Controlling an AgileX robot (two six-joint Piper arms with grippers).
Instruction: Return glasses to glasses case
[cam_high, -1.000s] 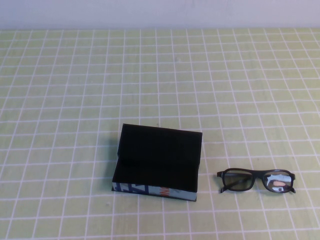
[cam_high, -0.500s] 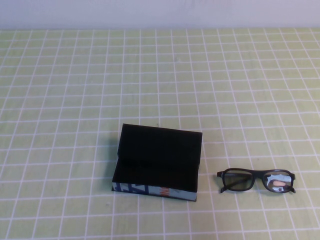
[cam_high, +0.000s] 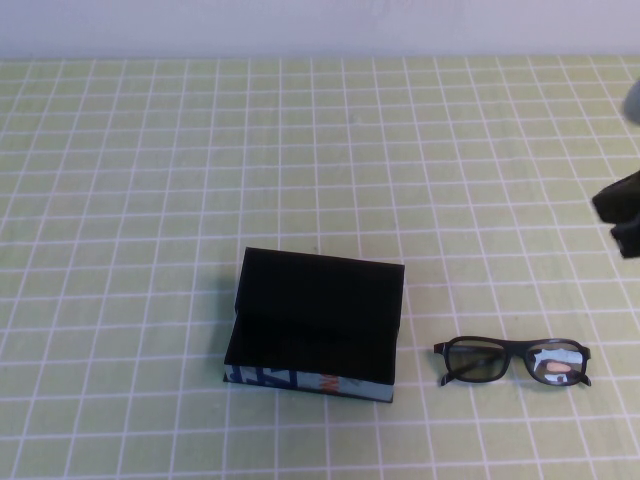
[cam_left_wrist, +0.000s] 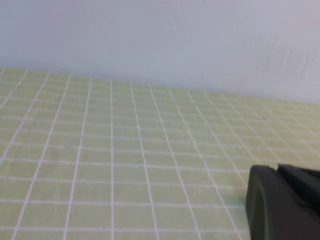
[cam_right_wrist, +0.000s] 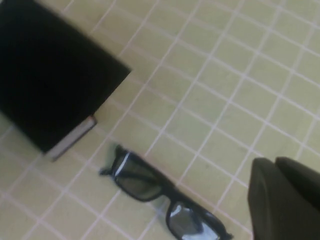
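My right gripper is going to close its fingers on the bridge (cam_high: 516, 349) (cam_right_wrist: 169, 192) that sits between the two lenses of the black-rimmed glasses.
The glasses case (cam_high: 315, 318) is a black box that lies open on the green checked cloth, lid raised at the back, printed front side toward me. The black-rimmed glasses (cam_high: 512, 350) lie flat on the cloth just right of the case, apart from it. My right gripper (cam_high: 622, 215) shows at the right edge, behind and to the right of the glasses, shut and empty. The right wrist view shows the case (cam_right_wrist: 50, 75), the glasses (cam_right_wrist: 137, 181) and my right gripper (cam_right_wrist: 276, 162). My left gripper (cam_left_wrist: 277, 169) shows only in the left wrist view, shut and empty over bare cloth.
The green cloth with white grid lines (cam_high: 200, 180) covers the table up to a pale wall (cam_high: 320, 25) at the back.
My right gripper has come into the high view at the right edge. The case and the glasses have not moved.
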